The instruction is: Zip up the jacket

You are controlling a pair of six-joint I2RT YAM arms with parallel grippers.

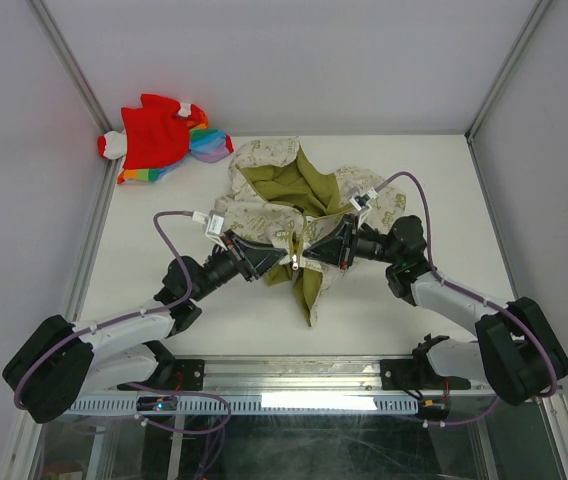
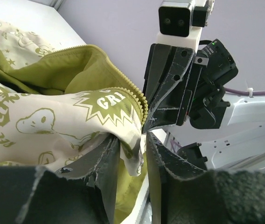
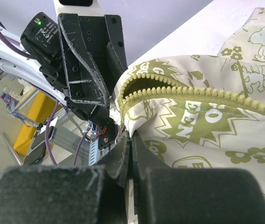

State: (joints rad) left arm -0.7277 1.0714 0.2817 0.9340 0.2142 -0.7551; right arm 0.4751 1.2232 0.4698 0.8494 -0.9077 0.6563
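Note:
The hanging corner of the jacket is loose between my left gripper's fingers, so next my left gripper pinches it below the jacket's zipper teeth (image 2: 133, 131) before my right gripper opens.
The cream jacket (image 1: 264, 157) with olive prints lies crumpled mid-table, its olive lining (image 1: 289, 182) turned up. Both grippers meet at its front edge. My right gripper (image 1: 306, 252) is shut on a fold of the printed fabric just below the olive zipper teeth (image 3: 193, 94); its jaws (image 3: 130, 138) pinch the cloth (image 3: 207, 133). My left gripper (image 1: 282, 262) faces it. In the left wrist view its jaws (image 2: 132, 140) stand apart around a hanging corner of the jacket (image 2: 53, 116), which rests against the left finger (image 2: 100, 172), with a gap to the right finger. The zipper strip (image 2: 123, 83) runs above.
A red and rainbow garment (image 1: 164, 135) lies at the table's back left corner. The white table (image 1: 454, 200) is enclosed by grey walls and metal corner posts (image 1: 504, 70). A metal rail (image 1: 294, 375) runs along the near edge between the arm bases.

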